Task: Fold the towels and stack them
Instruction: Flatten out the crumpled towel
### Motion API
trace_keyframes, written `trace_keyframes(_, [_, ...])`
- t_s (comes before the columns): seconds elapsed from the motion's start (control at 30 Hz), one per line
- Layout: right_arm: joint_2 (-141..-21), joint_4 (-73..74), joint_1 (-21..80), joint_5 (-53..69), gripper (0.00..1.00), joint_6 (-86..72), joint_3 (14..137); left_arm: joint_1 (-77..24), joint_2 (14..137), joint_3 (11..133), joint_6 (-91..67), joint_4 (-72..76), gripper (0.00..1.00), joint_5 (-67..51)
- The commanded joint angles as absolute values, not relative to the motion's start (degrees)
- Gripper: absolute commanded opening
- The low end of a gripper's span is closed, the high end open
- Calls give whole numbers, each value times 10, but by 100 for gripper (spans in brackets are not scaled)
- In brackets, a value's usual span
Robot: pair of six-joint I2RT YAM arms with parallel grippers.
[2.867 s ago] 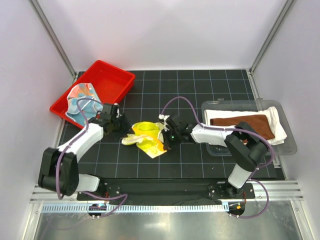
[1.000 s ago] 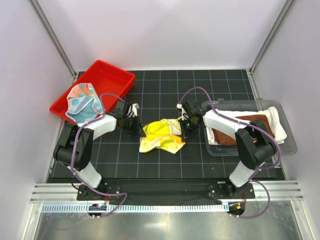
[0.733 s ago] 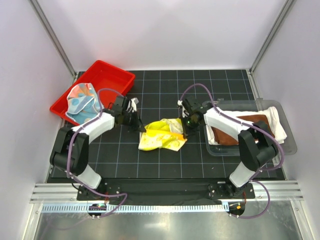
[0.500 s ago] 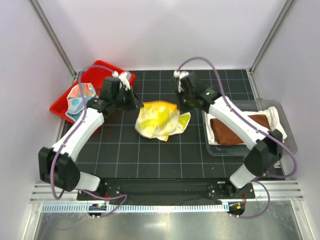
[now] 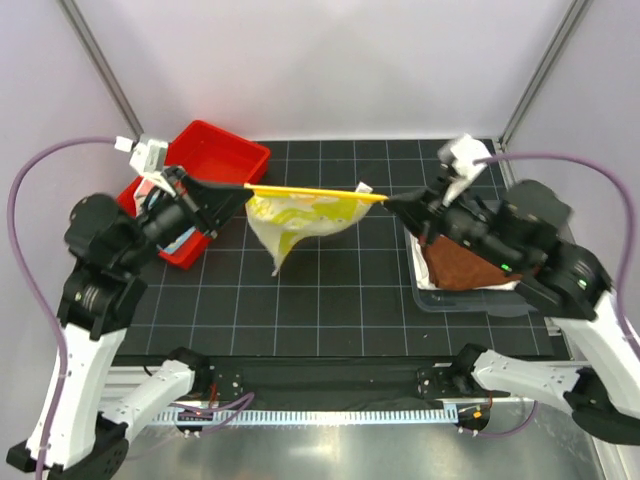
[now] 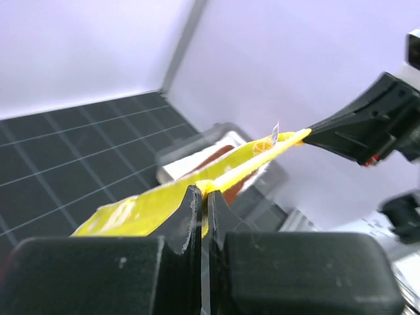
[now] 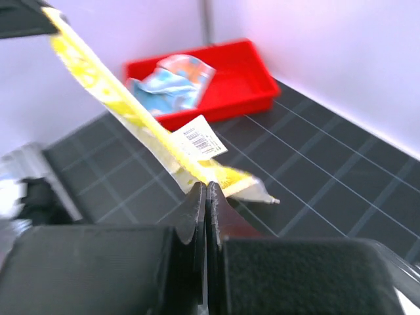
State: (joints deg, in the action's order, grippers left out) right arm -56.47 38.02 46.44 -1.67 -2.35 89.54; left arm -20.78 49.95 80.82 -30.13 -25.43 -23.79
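Note:
My left gripper needs to release the yellow-green towel, now hanging taut above the mat, on the black mat (image 5: 325, 276) between the red tray and clear bin.
The yellow-green towel (image 5: 297, 216) hangs in the air above the mat, its top edge pulled taut in a line. My left gripper (image 5: 246, 187) is shut on its left corner and my right gripper (image 5: 388, 199) is shut on its right corner. The left wrist view shows yellow cloth (image 6: 134, 209) pinched between the left gripper (image 6: 203, 191). In the right wrist view the right gripper (image 7: 206, 187) pinches the towel (image 7: 115, 98) beside its white label (image 7: 197, 137). A brown towel (image 5: 468, 265) lies on a white towel (image 5: 428, 276). A light-blue multicoloured towel (image 7: 172, 81) lies crumpled.
The red tray (image 5: 222, 151) at the back left holds the light-blue towel. The clear bin (image 5: 500, 300) at the right holds the brown and white towels. The black gridded mat (image 5: 340, 300) lies under the hanging towel.
Both grippers have risen from the mat and drawn apart, lifting the yellow-green towel from a crumpled heap into a hanging sheet with a taut top edge.

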Motion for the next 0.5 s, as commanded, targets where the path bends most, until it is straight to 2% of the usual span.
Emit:
trace_keyframes(0.0, [-524,334,467,95,1,-60,876,-206,461,788,-359,-222,0,-284])
trace_keyframes(0.07, [-511,312,466,134,1,-76,880,-206,440,784,-374,-222,0,-283])
trace_keyframes(0.17, [-534,304,466,122,1,-77,917,-206,433,789,-381,-223,0,-271])
trace_keyframes(0.27, [-582,320,466,49,1,-54,949,-206,471,828,-356,-264,0,-243])
trace_keyframes(0.33, [-607,344,466,9,1,-27,960,-206,498,852,-327,-300,0,-182])
trace_keyframes(0.37, [-619,351,465,-46,1,-14,960,-206,531,856,-316,-324,0,-164])
trace_keyframes(0.47, [-659,358,454,-97,1,29,930,-205,575,827,-289,-318,0,-94])
